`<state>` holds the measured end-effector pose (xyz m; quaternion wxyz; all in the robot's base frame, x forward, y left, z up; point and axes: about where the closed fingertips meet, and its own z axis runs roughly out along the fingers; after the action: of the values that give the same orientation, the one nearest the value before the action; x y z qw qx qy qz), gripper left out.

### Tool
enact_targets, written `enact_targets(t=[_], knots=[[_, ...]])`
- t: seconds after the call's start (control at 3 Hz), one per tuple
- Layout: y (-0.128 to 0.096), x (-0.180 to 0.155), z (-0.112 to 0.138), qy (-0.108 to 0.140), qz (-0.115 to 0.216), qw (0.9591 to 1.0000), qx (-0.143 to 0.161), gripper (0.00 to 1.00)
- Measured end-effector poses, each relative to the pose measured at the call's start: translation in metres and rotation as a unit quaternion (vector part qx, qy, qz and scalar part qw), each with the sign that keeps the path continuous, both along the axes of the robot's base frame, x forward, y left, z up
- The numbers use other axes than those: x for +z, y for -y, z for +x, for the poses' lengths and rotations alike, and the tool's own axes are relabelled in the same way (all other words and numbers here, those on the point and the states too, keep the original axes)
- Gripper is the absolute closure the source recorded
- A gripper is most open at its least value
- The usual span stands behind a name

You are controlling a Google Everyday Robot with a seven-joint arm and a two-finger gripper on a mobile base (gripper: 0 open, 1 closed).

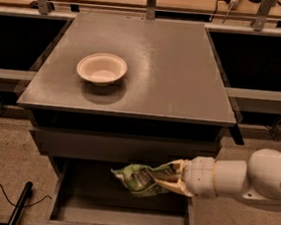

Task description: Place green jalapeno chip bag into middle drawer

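My gripper should release the green jalapeno chip bag onto the bottom of the middle drawer, halfway [117,209] along the front edge of that drawer. The bag now hangs above that drawer's floor.
The green jalapeno chip bag [139,178] is a crinkled green foil bag with white print. My gripper [166,178] is shut on its right end and holds it in the air. The bag hangs over the open middle drawer [120,222], a shallow grey-brown tray pulled out below the cabinet top. My white arm reaches in from the right. The bag is above the drawer's floor, toward its right half, not touching it.
A cream-white round bowl [102,69] sits on the grey cabinet top [174,73]. A closed top drawer front [122,146] is above the open one. A black cable [3,198] lies on the speckled floor at the left. Wooden benches stand behind.
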<state>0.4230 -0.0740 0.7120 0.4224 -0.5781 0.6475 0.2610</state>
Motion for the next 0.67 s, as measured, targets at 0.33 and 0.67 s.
enact_targets(t=[0.33, 0.67], knots=[[-0.034, -0.068, -0.018, -0.036, 0.066, 0.9970, 0.021, 1.00], [-0.063, -0.137, -0.035, -0.077, 0.109, 0.9905, 0.035, 1.00]])
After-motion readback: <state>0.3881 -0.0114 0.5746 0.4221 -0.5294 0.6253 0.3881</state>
